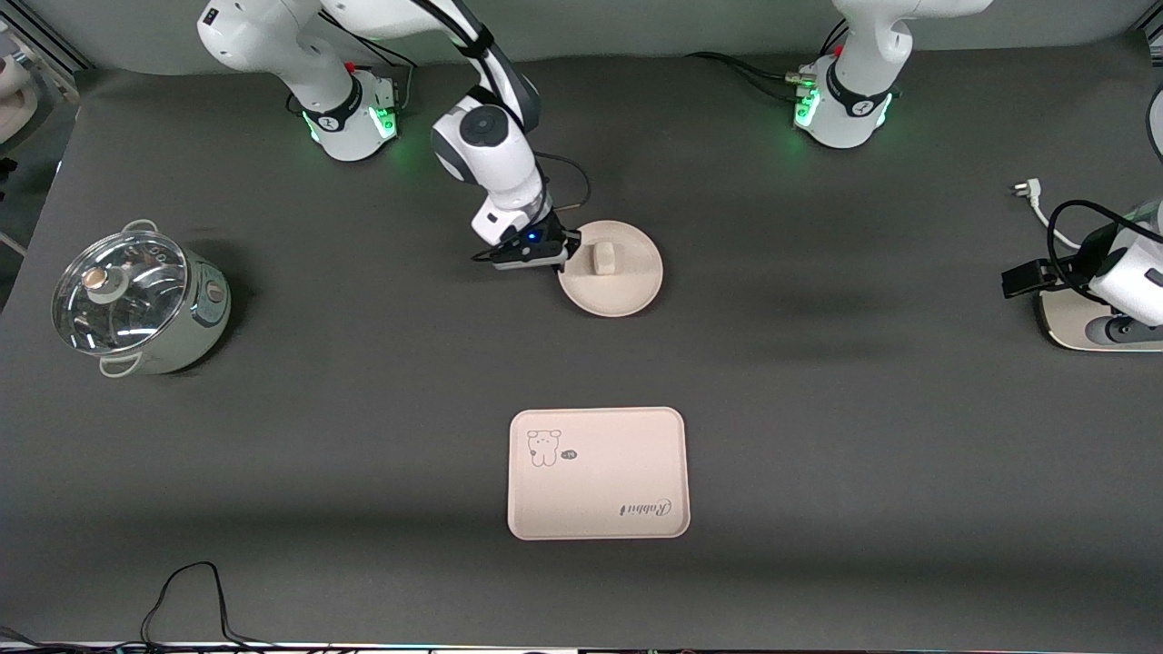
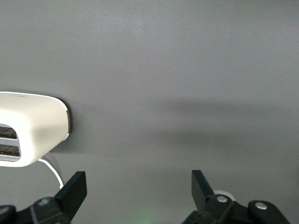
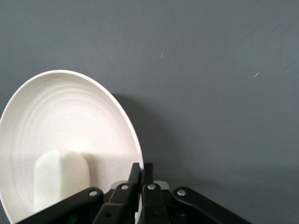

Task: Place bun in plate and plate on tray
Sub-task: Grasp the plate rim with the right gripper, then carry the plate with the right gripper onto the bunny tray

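The robot's right gripper will let go of the plate on the tray (image 1: 611, 479) beside the bunny drawing, covering the lettering.
The round cream plate (image 1: 627, 282) sits mid-table, farther from the front camera than the tray (image 1: 597, 472). On the plate lies the small off-white bun (image 1: 602, 257), on the half toward the right arm's end. My right gripper (image 1: 565, 259) is down at the plate's rim on that same side. In the right wrist view the right gripper (image 3: 141, 167) is shut on the rim of the plate (image 3: 65, 116), with the bun (image 3: 60, 179) close beside it. My left gripper (image 2: 138, 179) waits at the left arm's end of the table, open, with nothing between its fingers.
A cream-white pot with a glass lid (image 1: 136, 304) stands toward the right arm's end. A white toaster-like appliance (image 2: 32, 135) sits under the left arm's hand (image 1: 1127, 272), with a white plug (image 1: 1027, 191) nearby. A black cable (image 1: 191, 590) loops at the table's front edge.
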